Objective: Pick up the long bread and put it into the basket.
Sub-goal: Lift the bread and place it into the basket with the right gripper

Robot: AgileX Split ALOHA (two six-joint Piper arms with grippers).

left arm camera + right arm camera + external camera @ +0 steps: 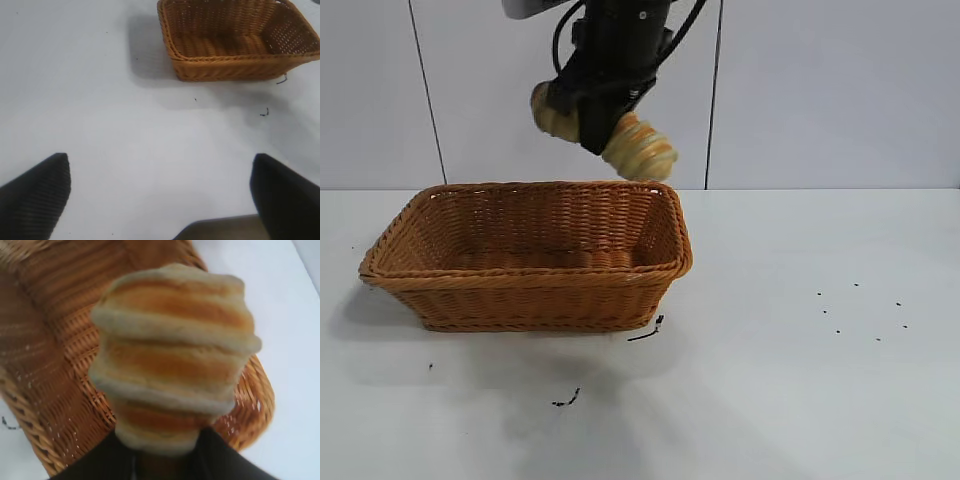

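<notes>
Next, I will lower the long bread into the basket with my right gripper and let it drop lengthwise onto the wicker bottom (pixel 529 256), close to one long side.
The long bread (pixel 638 148), a ridged tan loaf with orange-brown stripes, hangs in the air above the back right corner of the basket (pixel 525 272). My right gripper (pixel 602 120) is shut on its middle, and both ends stick out. In the right wrist view the bread (pixel 172 355) fills the picture, held by the right gripper (pixel 162 447) over the basket's wicker wall (pixel 55 405). The basket is empty. My left gripper (pixel 160 165) is open and empty above bare table, far from the basket (pixel 235 60). It is out of the exterior view.
Small black scraps lie on the white table in front of the basket (pixel 645 333) (pixel 567 400). Dark specks lie at the right (pixel 860 310). A grey panelled wall stands behind the table.
</notes>
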